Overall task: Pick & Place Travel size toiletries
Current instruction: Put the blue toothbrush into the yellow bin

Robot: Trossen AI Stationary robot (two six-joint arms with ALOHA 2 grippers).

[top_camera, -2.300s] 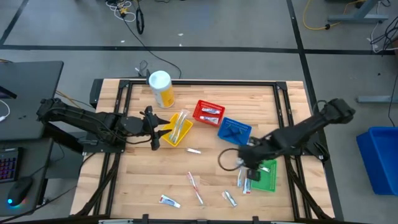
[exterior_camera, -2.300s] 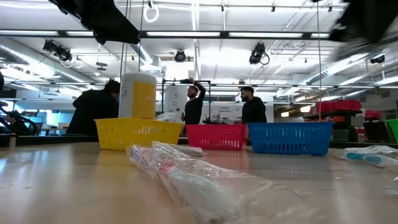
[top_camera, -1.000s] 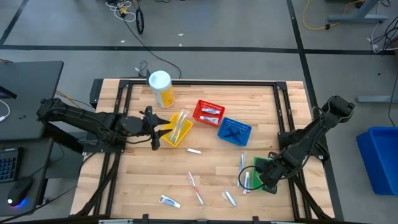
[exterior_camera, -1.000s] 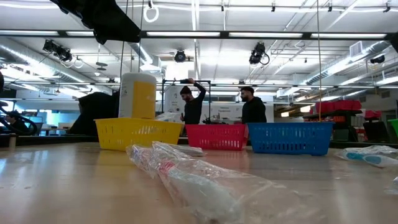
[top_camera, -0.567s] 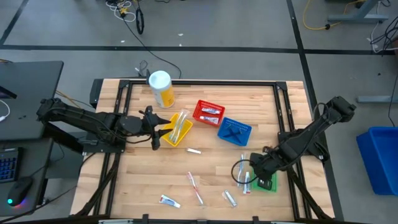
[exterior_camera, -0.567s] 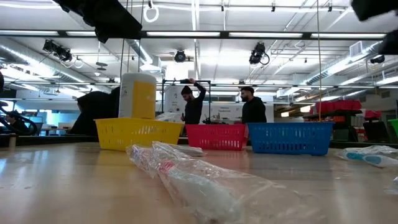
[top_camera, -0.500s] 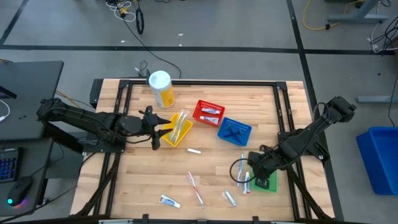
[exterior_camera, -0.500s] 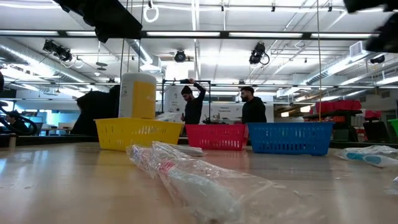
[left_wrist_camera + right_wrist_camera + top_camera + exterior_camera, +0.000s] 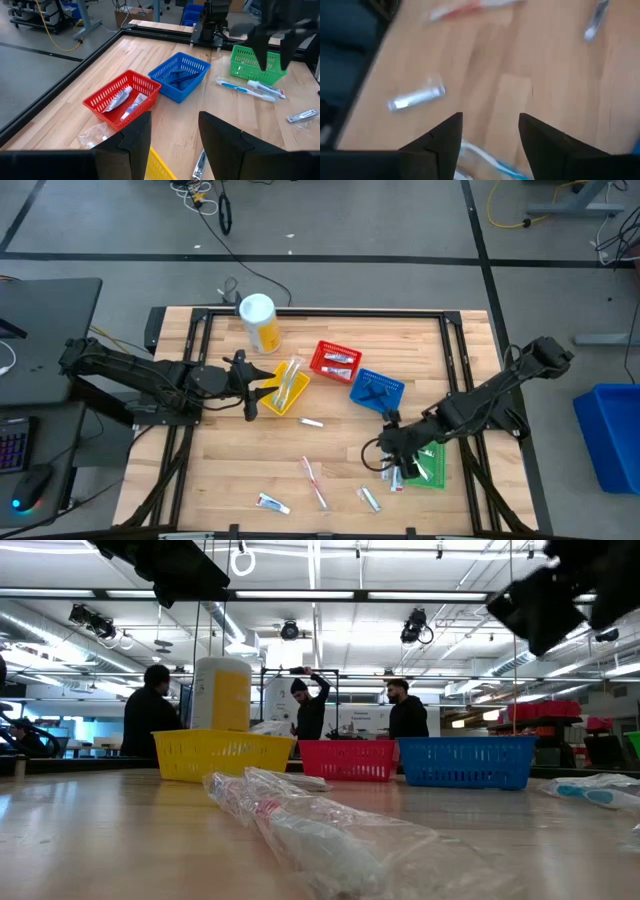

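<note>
My right gripper is to go next to the blue handle [image 9: 386, 462] [image 9: 509, 170] of the toothbrush beside the green basket and close there, just below its white neck.
The travel size toiletries lie scattered on the wooden table: a wrapped toothbrush [image 9: 314, 480], a tube [image 9: 272, 503], a small pack [image 9: 369, 498], a silver nail clipper [image 9: 312, 422], and a toothbrush and tube [image 9: 398, 472] beside the green basket [image 9: 432, 464]. My right gripper [image 9: 383, 452] hovers open just left of that pair; its wrist view [image 9: 490, 145] shows a silver pack [image 9: 416, 98] and a toothbrush [image 9: 480, 160] below it. My left gripper [image 9: 262, 387] waits open over the yellow basket [image 9: 285, 390], with nothing between its fingers [image 9: 175, 135].
A red basket [image 9: 335, 360] with tubes and a blue basket [image 9: 377, 390] with dark pieces stand at mid-table. A white-and-yellow canister [image 9: 258, 320] stands at the far left. Toiletries lie scattered between the baskets and the near edge. People stand in the room beyond [image 9: 312, 705].
My right gripper has swung from over the green basket toward the table's left, sinking a little and rolling about its own axis. The toiletries beside the green basket lie where they were. My left arm has kept still.
</note>
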